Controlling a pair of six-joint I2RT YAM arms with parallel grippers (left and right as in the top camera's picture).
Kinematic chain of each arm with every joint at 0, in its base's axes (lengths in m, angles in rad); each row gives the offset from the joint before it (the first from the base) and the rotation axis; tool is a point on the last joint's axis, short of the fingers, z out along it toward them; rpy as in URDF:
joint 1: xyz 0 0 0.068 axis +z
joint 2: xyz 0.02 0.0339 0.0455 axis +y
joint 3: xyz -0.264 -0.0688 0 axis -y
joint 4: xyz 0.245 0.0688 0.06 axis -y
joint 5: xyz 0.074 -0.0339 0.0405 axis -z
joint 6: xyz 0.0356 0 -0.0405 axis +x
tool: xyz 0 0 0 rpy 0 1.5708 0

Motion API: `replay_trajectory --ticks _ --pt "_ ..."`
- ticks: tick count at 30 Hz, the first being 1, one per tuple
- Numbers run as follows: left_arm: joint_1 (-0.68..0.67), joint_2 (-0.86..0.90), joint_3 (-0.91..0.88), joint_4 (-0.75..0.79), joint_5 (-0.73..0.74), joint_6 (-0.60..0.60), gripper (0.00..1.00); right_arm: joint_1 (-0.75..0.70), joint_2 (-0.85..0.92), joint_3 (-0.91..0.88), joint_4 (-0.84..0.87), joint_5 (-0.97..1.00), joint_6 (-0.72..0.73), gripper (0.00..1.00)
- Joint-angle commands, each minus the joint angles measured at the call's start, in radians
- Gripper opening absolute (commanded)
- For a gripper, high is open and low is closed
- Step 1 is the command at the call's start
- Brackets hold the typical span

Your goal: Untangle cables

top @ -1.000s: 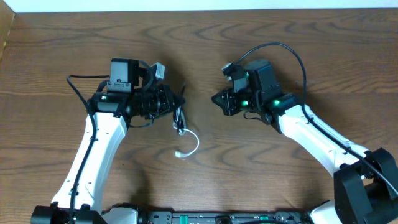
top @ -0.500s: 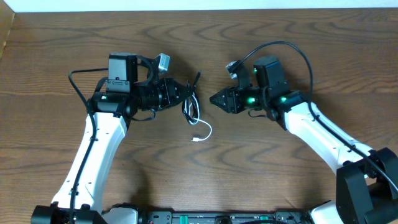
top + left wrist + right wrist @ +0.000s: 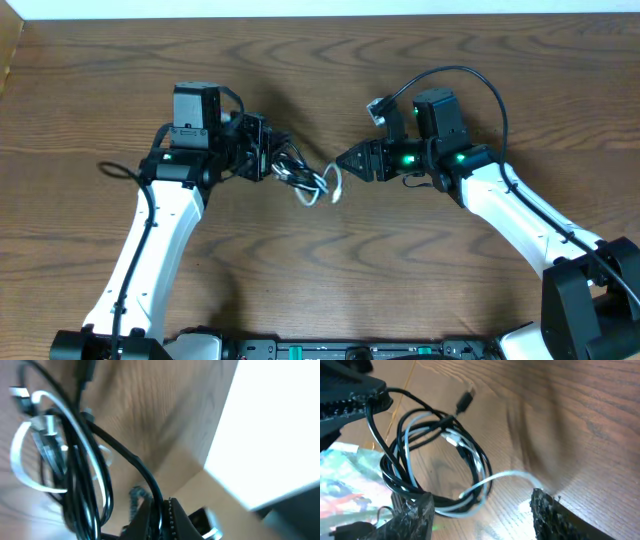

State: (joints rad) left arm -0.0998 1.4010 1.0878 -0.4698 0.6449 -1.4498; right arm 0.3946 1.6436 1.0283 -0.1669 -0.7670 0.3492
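Observation:
The black cord will drop from my left gripper with its coil on the bare table (image 3: 367,203) just below the fingertips of my right gripper.
The cables (image 3: 305,182), one black and one white, hang as a small tangled coil between the two arms. My left gripper (image 3: 268,158) is shut on a black strand at the coil's left side; in the left wrist view the black cord (image 3: 125,460) runs straight into the closed jaws (image 3: 162,506), with the white cord (image 3: 20,460) looping at the far left. My right gripper (image 3: 342,160) stands open just right of the coil. In the right wrist view the coil (image 3: 435,460) hangs in front of the open gripper (image 3: 480,516), and a black plug (image 3: 465,402) sticks up.
The wooden table (image 3: 420,270) spreads under both arms. A pale wall or board edge (image 3: 300,8) runs along the far side. The right arm's thick black wire (image 3: 470,80) arcs above its wrist. The left gripper (image 3: 350,392) shows in the right wrist view's upper left corner.
The left gripper has twisted round, keeping the coil between the two arms. The right gripper has opened and now faces the coil closely.

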Motion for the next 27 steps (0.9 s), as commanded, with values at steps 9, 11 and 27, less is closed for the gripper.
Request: replay_trajectory --ticks 9,11,27 --pt "0.004 0.004 0.012 0.001 -0.114 -0.441 0.07 0.133 -0.016 0.011 -0.04 0.289 0.192 0.5" --pt "0.004 0.004 0.012 0.0 -0.114 -0.441 0.08 0.163 -0.016 0.011 -0.002 0.286 0.109 0.51" --pt "0.002 0.004 0.012 -0.151 -0.113 -0.208 0.07 0.214 -0.016 0.011 0.042 0.294 -0.328 0.7"
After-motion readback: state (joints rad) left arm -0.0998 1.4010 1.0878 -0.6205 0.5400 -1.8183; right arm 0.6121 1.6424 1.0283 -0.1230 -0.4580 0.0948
